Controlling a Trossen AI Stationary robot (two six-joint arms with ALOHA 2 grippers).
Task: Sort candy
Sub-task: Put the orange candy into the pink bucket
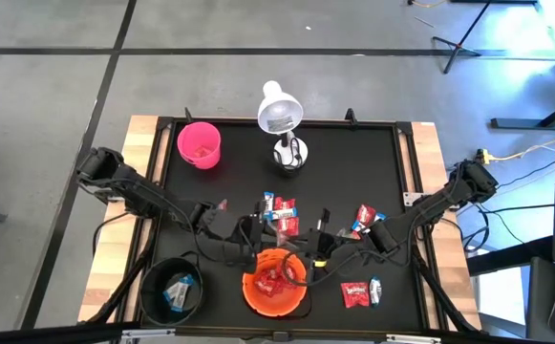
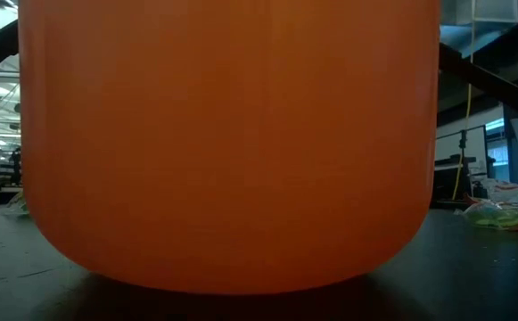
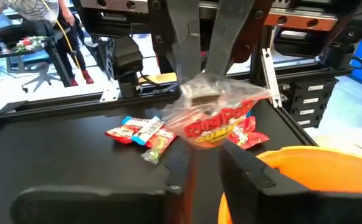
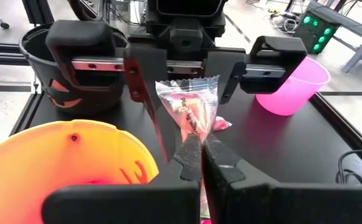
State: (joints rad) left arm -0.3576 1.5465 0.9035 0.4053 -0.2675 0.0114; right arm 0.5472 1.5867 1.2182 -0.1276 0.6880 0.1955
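My left gripper will close on the wrapper's crimped end (image 4: 187, 88) and carry the candy to the pink cup, as it sits in my right gripper, far from that cup.
A candy in a clear wrapper with red print (image 3: 218, 121) is held up in the air between my two grippers, beside the orange bowl (image 1: 275, 279). My right gripper (image 4: 202, 152) is shut on it, reaching in from the table's right. My left gripper (image 3: 209, 163) faces it from the left. It is open, with a narrow gap, and one finger (image 4: 144, 87) stands at each side of the wrapper's crimped far end (image 4: 187, 84). More candies lie on the black table: a group behind the bowl (image 1: 280, 212), some at the right (image 1: 363, 218) and two near the front (image 1: 356, 294). My left gripper's fingers stand at the two side edges of the wrapper's crimped end; whether they touch it, I cannot tell. My right gripper pinches the wrapper's other end (image 4: 193, 138) between its two fingers, slanting slightly down from the table's right. The candy sticks out from the fingertips toward my left gripper, clear of the table.
The orange bowl holds red candies and fills the low view (image 2: 232, 143). A black bowl (image 1: 172, 290) at the front left holds a blue-and-white candy. A pink cup (image 1: 199, 144) and a white lamp (image 1: 279, 113) stand at the back.
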